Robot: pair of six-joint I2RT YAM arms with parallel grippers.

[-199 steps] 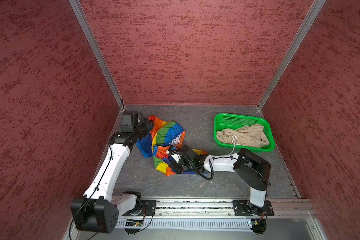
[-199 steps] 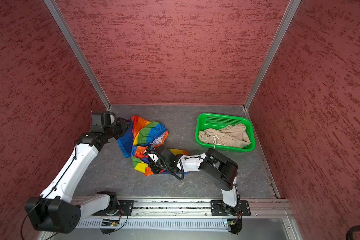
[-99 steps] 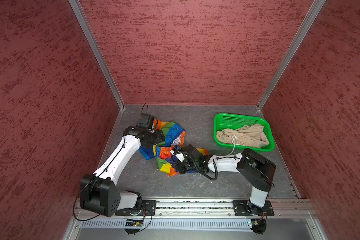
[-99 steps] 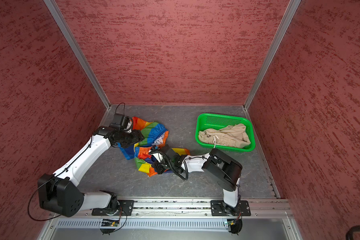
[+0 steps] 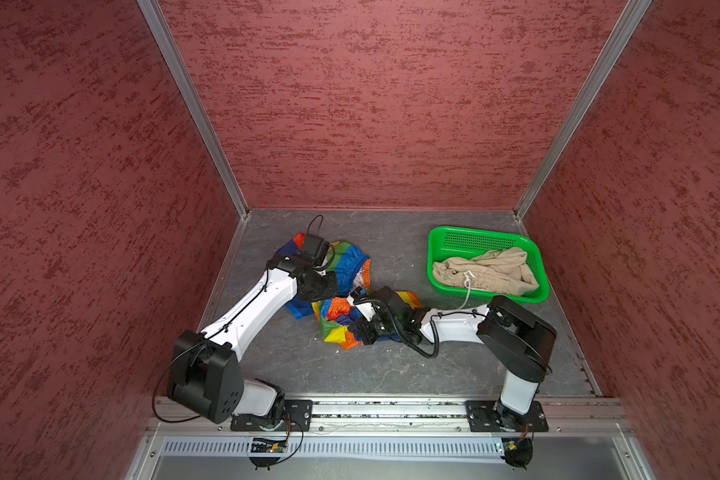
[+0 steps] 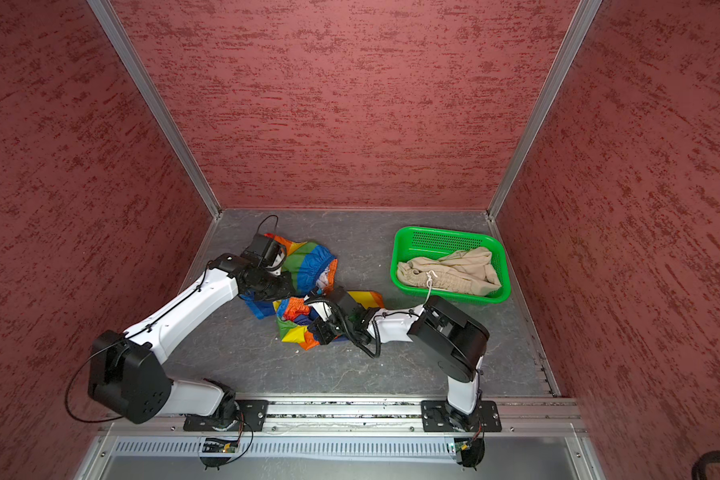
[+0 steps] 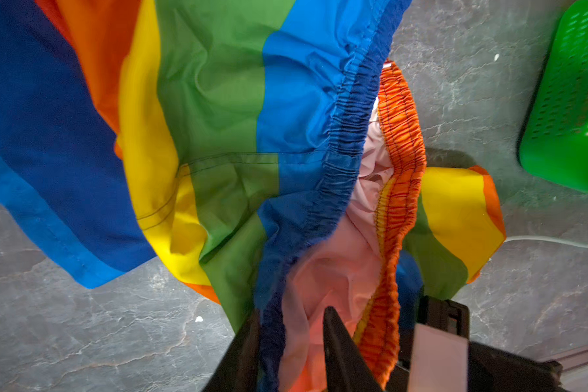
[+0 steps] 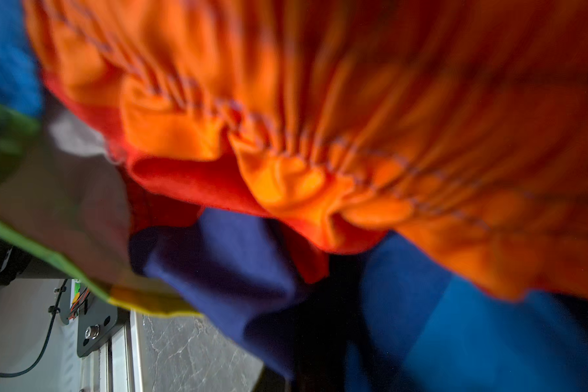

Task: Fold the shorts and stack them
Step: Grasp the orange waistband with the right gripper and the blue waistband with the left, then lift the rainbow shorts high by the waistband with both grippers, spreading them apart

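My left gripper will open and pinch both edges together (image 7: 274, 310) before lifting, because it spans only the blue waistband edge and the orange edge is outside its fingers.
The rainbow-striped shorts (image 5: 348, 266) (image 6: 308, 262) lie crumpled on the grey floor left of centre. My left gripper (image 5: 332, 293) (image 7: 291, 315) is shut on their blue elastic waistband (image 7: 340, 149) and pink lining. My right gripper (image 5: 354, 331) (image 6: 316, 329) sits low on the near, bunched part of the same shorts (image 8: 319, 135). The cloth drapes over its fingers and hides them, and it looks shut on the fabric. The beige shorts (image 5: 487, 270) (image 6: 449, 270) lie heaped in the green basket (image 5: 474, 232), with the white drawstring hanging over its near rim.
The green basket (image 6: 441, 230) stands at the back right near the right wall. Red textured walls close in the floor on three sides. A metal rail (image 5: 391, 409) with both arm bases runs along the front edge.
My left arm swung from the back left corner down onto the rainbow shorts. Its jaws widened, then closed on the waistband. The right gripper shifted slightly right with the cloth.
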